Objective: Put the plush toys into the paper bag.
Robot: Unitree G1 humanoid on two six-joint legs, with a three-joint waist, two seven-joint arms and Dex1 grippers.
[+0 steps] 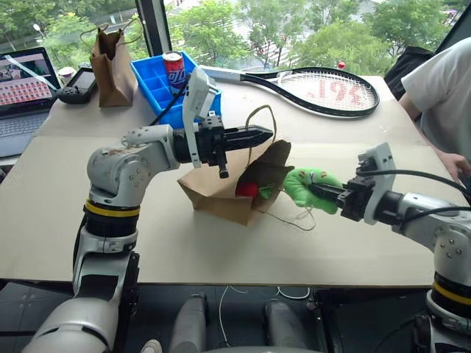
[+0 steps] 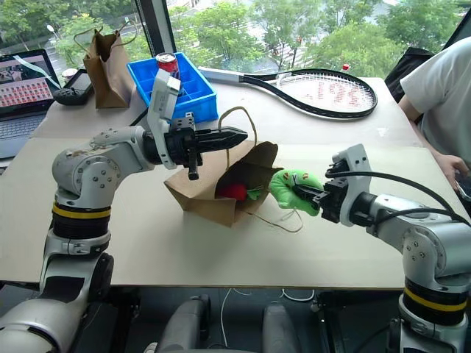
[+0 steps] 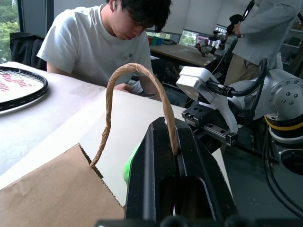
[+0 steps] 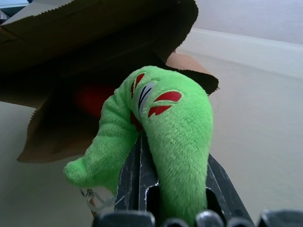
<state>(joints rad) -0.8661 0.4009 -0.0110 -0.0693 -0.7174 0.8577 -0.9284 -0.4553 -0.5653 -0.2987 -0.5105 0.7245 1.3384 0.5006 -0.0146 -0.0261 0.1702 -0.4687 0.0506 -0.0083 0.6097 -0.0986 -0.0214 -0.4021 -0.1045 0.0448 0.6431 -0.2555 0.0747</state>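
Observation:
Next, my right gripper drops the green plush toy inside the light-brown paper bag's opening point(image 1: 257, 190) point(image 4: 116, 87), next to the red plush toy.
The light-brown paper bag point(image 1: 213, 187) lies on its side at the table's middle, its mouth facing right. My left gripper point(image 1: 266, 134) is shut on the bag's twine handle point(image 3: 111, 94) and holds the top of the mouth up. Inside the mouth lies the red plush toy point(image 1: 247, 190). The green plush toy point(image 1: 309, 184) hangs just right of the mouth, clear of the table, with my right gripper point(image 1: 324, 193) shut on it. In the right wrist view the green toy point(image 4: 175, 123) bulges over the fingers, in front of the dark bag opening.
A narrower dark paper bag point(image 1: 112, 62), a blue bin point(image 1: 151, 82) holding a can point(image 1: 174, 70), and a tennis racket point(image 1: 324, 90) lie at the back. A laptop point(image 1: 22, 88) stands far left. A person point(image 1: 449, 88) sits at the right edge.

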